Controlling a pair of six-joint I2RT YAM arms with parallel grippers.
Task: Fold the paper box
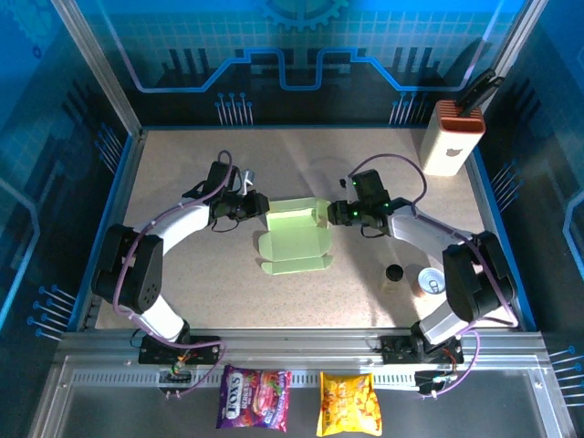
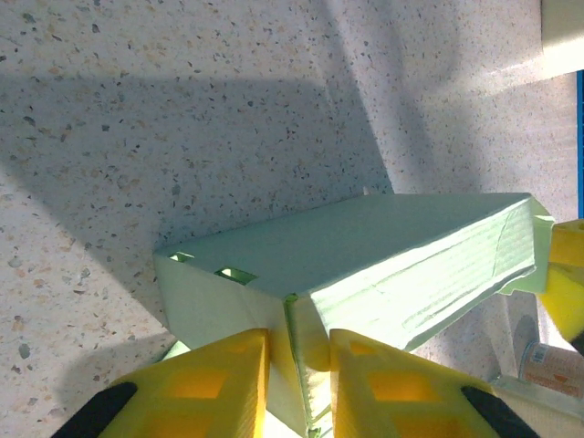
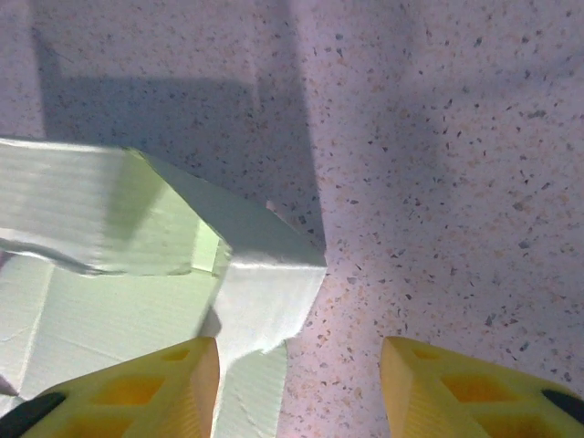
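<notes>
The raised side flap stands outside my right gripper's open fingers. My right gripper should move toward the box to pinch that flap's upper edge [image 3: 217, 306].
The paper box [image 1: 294, 237] is pale green card, partly folded, lying mid-table with its back wall and side flaps raised. My left gripper [image 1: 258, 206] is at the box's far left corner. In the left wrist view the gripper [image 2: 299, 365] is shut on an upright corner flap of the paper box [image 2: 365, 265], with its yellow fingers [image 2: 219, 383] pressing the card from both sides. My right gripper [image 1: 336, 213] is at the far right corner. In the right wrist view the gripper [image 3: 297, 383] is open. A raised flap of the box [image 3: 265, 292] stands beside its left finger [image 3: 155, 388], ungripped.
A white block with an orange ribbed top [image 1: 452, 137] stands at the back right corner. A drink can [image 1: 431, 281] and a small dark cap [image 1: 394, 273] sit near the right arm's base. Two snack packets [image 1: 254, 398] [image 1: 349, 403] lie in front of the table's rail.
</notes>
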